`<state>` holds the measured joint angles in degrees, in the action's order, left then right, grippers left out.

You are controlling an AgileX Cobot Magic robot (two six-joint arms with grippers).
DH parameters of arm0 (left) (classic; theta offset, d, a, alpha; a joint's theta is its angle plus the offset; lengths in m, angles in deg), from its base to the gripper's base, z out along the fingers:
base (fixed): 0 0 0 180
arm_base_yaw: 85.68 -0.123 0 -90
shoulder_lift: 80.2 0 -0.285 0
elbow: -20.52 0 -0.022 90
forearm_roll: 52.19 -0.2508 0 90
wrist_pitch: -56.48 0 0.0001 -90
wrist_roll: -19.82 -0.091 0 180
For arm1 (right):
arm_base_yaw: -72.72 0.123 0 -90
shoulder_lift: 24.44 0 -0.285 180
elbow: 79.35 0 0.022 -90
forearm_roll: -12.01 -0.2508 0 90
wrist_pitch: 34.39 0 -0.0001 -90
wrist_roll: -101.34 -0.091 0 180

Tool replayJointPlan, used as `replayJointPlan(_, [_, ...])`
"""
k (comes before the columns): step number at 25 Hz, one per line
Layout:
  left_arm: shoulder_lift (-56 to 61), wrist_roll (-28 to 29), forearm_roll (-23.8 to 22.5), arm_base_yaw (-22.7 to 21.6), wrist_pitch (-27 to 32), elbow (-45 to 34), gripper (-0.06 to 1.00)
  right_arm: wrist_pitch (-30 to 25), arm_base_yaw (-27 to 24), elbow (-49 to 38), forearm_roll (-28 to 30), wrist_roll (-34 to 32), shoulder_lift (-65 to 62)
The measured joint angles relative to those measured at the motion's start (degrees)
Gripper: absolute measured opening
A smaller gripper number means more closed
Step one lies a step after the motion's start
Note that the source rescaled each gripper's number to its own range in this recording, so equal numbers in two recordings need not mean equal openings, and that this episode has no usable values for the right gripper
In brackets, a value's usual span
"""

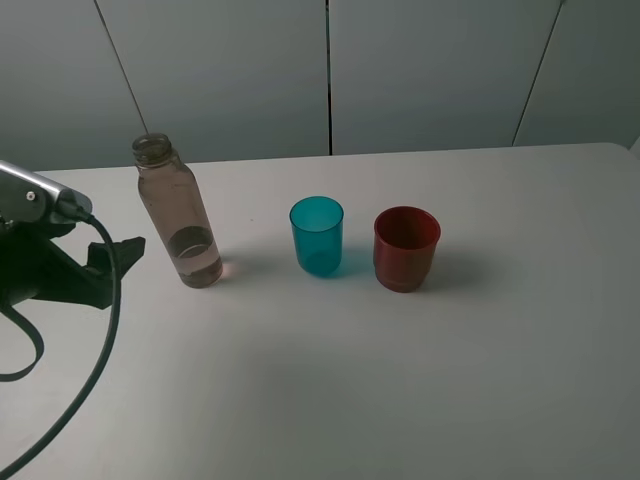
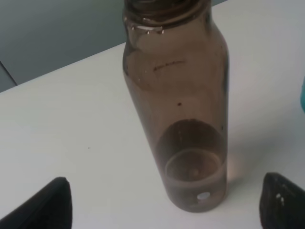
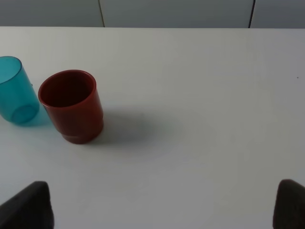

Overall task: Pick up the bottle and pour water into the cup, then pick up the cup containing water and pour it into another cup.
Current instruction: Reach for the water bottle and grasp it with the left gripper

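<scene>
I move my left gripper to the smoky brown bottle next and close it around its body [image 1: 185,222] [image 2: 186,110] just above the water.
The smoky brown bottle [image 1: 180,215] stands upright at the left of the white table, capless, with a little water at its bottom. My left gripper [image 1: 118,258] is open just left of it, apart from it. In the left wrist view the bottle [image 2: 178,119] stands ahead of and between the two dark fingers [image 2: 47,207]. The teal cup [image 1: 317,235] stands mid-table with the red-brown cup [image 1: 406,248] right of it. The right wrist view shows the teal cup [image 3: 14,93] and the red-brown cup [image 3: 71,105] well ahead of my open, empty right gripper [image 3: 159,210]. The right arm is outside the high view.
The white table [image 1: 350,380] reaches back to a grey panelled wall. A black cable [image 1: 100,330] loops down from the left arm over the table's front left.
</scene>
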<state>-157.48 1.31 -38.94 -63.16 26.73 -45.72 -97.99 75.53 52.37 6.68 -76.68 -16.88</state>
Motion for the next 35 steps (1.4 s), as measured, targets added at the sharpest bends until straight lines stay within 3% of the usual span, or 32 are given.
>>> replayJointPlan(12, [-17.67,6.99,-6.01,0.00,-24.00,0.10,0.99,0.11,0.00,0.00,0.00,0.00,0.00])
replayJointPlan(20, [-27.89,9.82,-6.41,0.00,-37.14,0.32,0.99,0.11,0.00,0.00,0.00,0.00,0.00])
replayJointPlan(28, [-35.05,10.81,-11.83,0.00,-39.20,5.65,0.99,0.11,0.00,0.00,0.00,0.00,0.00])
replayJointPlan(35, [-37.04,11.93,-11.60,0.00,-39.43,8.09,0.99,0.11,0.00,0.00,0.00,0.00,0.00])
